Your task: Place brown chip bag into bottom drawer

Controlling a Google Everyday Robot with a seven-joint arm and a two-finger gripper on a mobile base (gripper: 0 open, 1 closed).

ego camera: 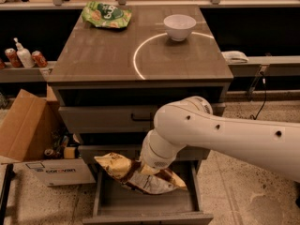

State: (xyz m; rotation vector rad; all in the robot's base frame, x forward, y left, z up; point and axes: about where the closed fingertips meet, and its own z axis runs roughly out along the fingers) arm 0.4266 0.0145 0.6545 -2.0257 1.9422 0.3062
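Note:
My gripper needs to release the brown chip bag, which hangs tilted well above the drawer now, in the middle of the open bottom drawer's grey inside point(153, 187).
The brown chip bag point(154, 181) is crinkled, with yellow ends and a whitish, printed middle. It hangs tilted well above the open bottom drawer point(147, 204), and its left yellow end point(110, 163) reaches past the drawer's left side. My gripper point(141, 168) is at the end of the white arm point(220, 135), which reaches in from the right. It is shut on the bag's middle, and the wrist covers most of the gripper. The drawer's grey inside shows below the bag.
On the cabinet top point(93, 55) lie a green chip bag point(106, 14) and a white bowl point(179, 27). The two upper drawers point(108, 118) are closed. A cardboard box point(28, 130) stands at the left of the cabinet. Cans and a bottle point(23, 57) sit on a left shelf.

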